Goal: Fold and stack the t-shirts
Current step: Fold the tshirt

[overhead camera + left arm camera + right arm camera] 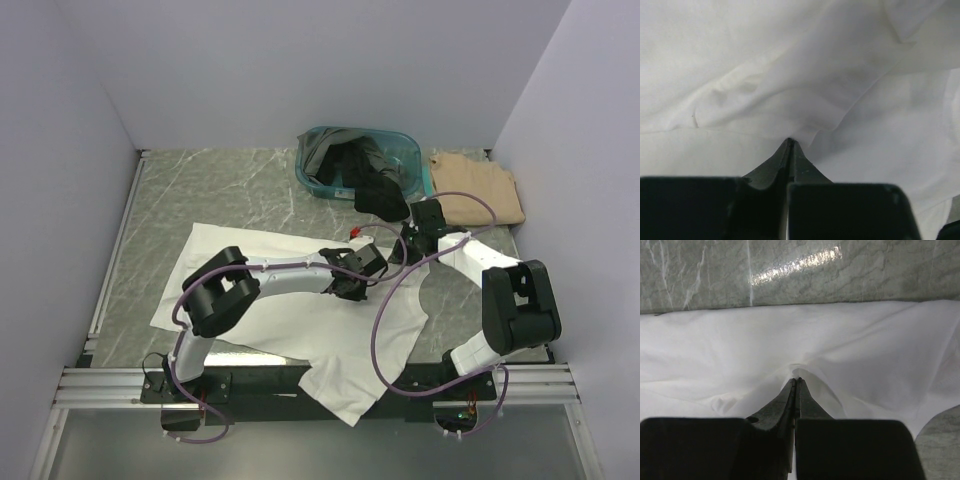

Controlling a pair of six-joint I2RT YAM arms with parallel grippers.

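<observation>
The white t-shirt's flap lies puckered with its edge kinked by my left gripper, so my left gripper needs to retake the flap's near edge (810, 134) and stretch it smooth.
A large white t-shirt (230, 265) lies spread and rumpled across the middle of the table, one corner hanging over the near edge (340, 395). My left gripper (350, 283) is down on its middle. In the left wrist view it (789, 142) is shut, with a fold of white cloth (790, 90) pinched at the tips. My right gripper (413, 240) sits at the shirt's far right part. Seen from the right wrist, it (799, 380) is shut on a puckered ridge of the same shirt (850, 355). A folded tan t-shirt (482, 190) lies at the back right. Dark t-shirts (362, 172) fill the basket.
A teal plastic basket (411, 166) stands at the back centre, a black shirt spilling over its front rim (384, 202). Grey marble tabletop (220, 190) shows to the left and behind. White walls close in three sides. Cables loop over the white shirt.
</observation>
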